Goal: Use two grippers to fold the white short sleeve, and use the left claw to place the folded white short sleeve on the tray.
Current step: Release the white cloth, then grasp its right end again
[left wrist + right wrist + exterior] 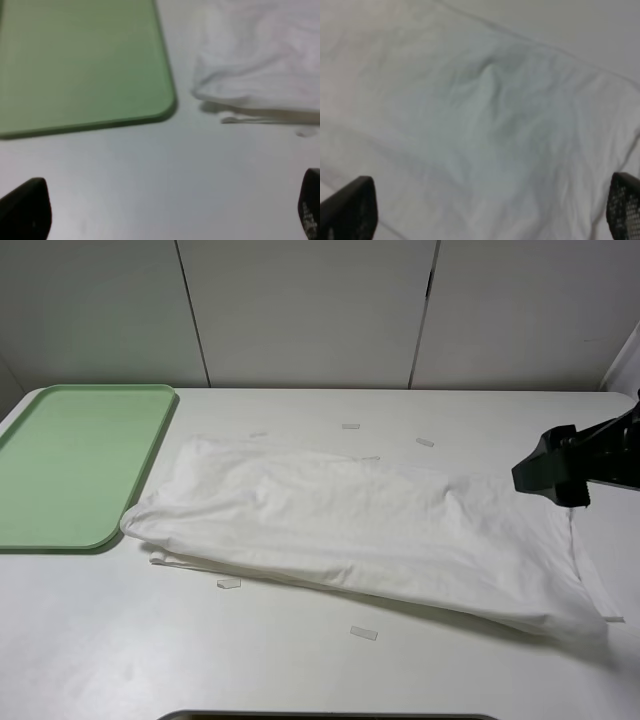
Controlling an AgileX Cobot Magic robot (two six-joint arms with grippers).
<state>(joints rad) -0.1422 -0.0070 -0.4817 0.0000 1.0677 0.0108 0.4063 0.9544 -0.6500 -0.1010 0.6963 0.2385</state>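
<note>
I will close my right gripper on the middle of the white short sleeve's end edge (573,551) (596,220), the one farthest from the pale-green tray.
The white short sleeve (370,530) lies across the table, folded lengthwise into a long band from near the tray to the right edge. The pale-green tray (75,465) sits at the far left with nothing on it. My right gripper (548,472) hovers over the shirt's right end; the right wrist view shows its fingers (350,210) wide apart above the cloth (485,130), holding nothing. The left claw is out of the high view. In its wrist view the left gripper (165,210) is open over bare table, near the tray corner (165,100) and the shirt's left end (260,65).
Several small clear tape strips lie on the table around the shirt, one by its near edge (364,633) and one behind it (351,426). A dark object's rim (330,716) shows at the bottom edge of the high view. White wall panels stand behind the table.
</note>
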